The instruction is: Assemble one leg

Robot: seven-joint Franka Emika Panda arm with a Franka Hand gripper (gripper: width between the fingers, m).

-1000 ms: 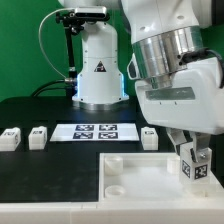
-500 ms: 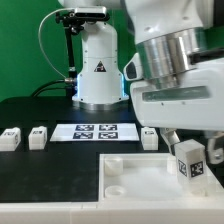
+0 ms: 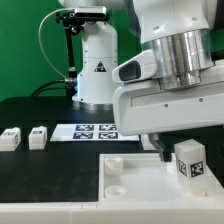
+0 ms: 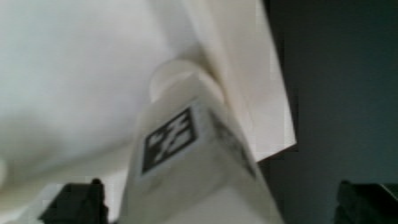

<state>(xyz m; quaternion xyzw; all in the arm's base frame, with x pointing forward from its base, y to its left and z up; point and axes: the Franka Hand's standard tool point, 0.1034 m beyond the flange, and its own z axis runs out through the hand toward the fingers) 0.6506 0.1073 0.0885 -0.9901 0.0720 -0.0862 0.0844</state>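
The leg leans crooked in the white board's corner, so the robot's gripper will close around the leg's sides [image 3: 190, 163] and bring it upright before turning it in.
The leg [image 3: 190, 161] is a small white block with a black-and-white tag facing the camera. It stands upright at the near corner of the large white board [image 3: 135, 187], on the exterior view's right. My gripper [image 3: 186, 142] hangs just above and around it, open, with one dark finger [image 3: 163, 149] beside the leg and apart from it. In the wrist view the leg [image 4: 187, 150] rises between my two dark fingertips [image 4: 80, 202], which stand wide on either side of the leg [image 4: 224, 205] without touching it.
Two more small white legs [image 3: 10, 138] [image 3: 38, 134] lie on the black table at the exterior view's left. The marker board [image 3: 92, 131] lies behind the white board. The arm's white base [image 3: 98, 70] stands at the back. A round socket [image 3: 116, 162] shows in the board's near-left corner.
The jaws have spread and let go of the leg, which stays standing on the board. The hand has turned and now covers the small leg behind it.
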